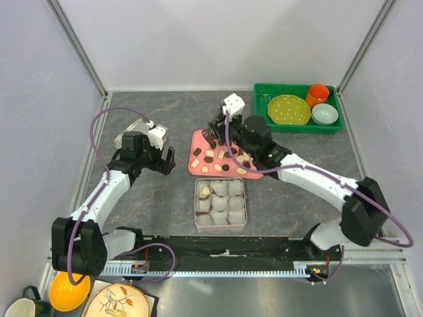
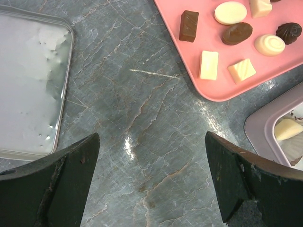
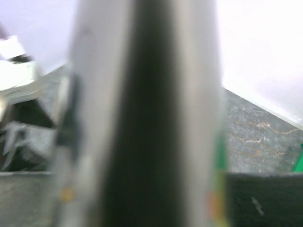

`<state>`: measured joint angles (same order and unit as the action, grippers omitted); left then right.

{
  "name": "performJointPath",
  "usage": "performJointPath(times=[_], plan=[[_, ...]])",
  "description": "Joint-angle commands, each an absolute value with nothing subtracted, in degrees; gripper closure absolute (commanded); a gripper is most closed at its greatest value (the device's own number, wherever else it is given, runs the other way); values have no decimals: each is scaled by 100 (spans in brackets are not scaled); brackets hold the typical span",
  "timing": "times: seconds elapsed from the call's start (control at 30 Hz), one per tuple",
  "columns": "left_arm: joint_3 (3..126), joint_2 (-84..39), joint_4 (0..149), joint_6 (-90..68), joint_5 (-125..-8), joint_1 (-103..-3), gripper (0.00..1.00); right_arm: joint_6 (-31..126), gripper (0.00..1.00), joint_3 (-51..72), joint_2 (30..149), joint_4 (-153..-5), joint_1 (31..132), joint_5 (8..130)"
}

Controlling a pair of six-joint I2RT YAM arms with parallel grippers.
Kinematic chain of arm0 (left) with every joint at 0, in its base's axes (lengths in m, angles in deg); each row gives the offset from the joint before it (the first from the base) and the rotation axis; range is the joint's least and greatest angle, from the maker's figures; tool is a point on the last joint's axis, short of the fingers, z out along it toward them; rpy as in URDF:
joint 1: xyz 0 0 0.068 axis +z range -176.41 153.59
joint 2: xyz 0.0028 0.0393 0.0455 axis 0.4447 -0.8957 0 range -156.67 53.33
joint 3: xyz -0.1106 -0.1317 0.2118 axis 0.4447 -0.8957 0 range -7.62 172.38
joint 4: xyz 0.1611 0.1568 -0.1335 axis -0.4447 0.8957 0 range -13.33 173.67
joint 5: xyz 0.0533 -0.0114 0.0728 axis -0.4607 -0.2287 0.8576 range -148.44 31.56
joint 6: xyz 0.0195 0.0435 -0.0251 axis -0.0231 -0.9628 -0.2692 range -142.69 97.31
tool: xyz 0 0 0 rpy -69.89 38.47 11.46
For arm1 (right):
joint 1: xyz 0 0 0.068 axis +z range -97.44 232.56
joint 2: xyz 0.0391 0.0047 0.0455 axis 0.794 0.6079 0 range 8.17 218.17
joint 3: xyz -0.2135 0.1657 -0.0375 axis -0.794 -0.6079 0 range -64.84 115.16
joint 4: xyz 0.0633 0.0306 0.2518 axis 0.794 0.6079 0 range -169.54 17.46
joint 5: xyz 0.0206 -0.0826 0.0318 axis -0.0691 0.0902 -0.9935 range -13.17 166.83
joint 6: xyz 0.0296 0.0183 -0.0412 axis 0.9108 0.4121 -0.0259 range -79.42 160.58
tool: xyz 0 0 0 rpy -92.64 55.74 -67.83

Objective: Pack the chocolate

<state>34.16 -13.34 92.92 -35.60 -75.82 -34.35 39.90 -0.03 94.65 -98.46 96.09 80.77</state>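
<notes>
My right gripper is to go for a dark brown chocolate. It will open low over the pink tray, with the tips of the tongs on either side of the rectangular piece.
Several dark brown and cream-white chocolates (image 1: 218, 160) lie on a pink tray (image 1: 197, 140). In the left wrist view the chocolates (image 2: 236, 33) and the pink tray (image 2: 189, 66) show at the upper right. In front of the tray stands a metal tin (image 1: 244, 201) lined with white paper cups; its far-left cups hold pieces, one cream piece (image 2: 288, 128) showing. My left gripper (image 1: 166, 160) is open and empty over bare table left of the tray (image 2: 151, 179). My right gripper (image 1: 213, 137) hangs over the tray's far-left part. The right wrist view is blurred, so its jaws cannot be read.
A flat tin lid (image 2: 28, 85) lies at the left, under my left arm (image 1: 135, 129). A green bin (image 1: 297, 125) at the back right holds a yellow-green plate (image 1: 289, 109), an orange cup (image 1: 318, 94) and a pale bowl (image 1: 324, 114). Walls close in on three sides.
</notes>
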Motion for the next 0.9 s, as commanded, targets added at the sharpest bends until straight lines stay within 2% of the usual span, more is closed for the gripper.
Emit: performJointPath(times=[0.0,0.33,0.87], plan=[[3431,-1188,9275,-3684,-7531,-3405,1,4198,80,-787,8720,-9642,9888,8218],[3475,-1179,9328,-3667,-7558,-3405,1,4401,82,-1492,7673,-8851,10599,8430],[3518,-1232,9381,-3658,-7637,-3405,1,4630,76,-1949,7778,-9035,10705,8430]])
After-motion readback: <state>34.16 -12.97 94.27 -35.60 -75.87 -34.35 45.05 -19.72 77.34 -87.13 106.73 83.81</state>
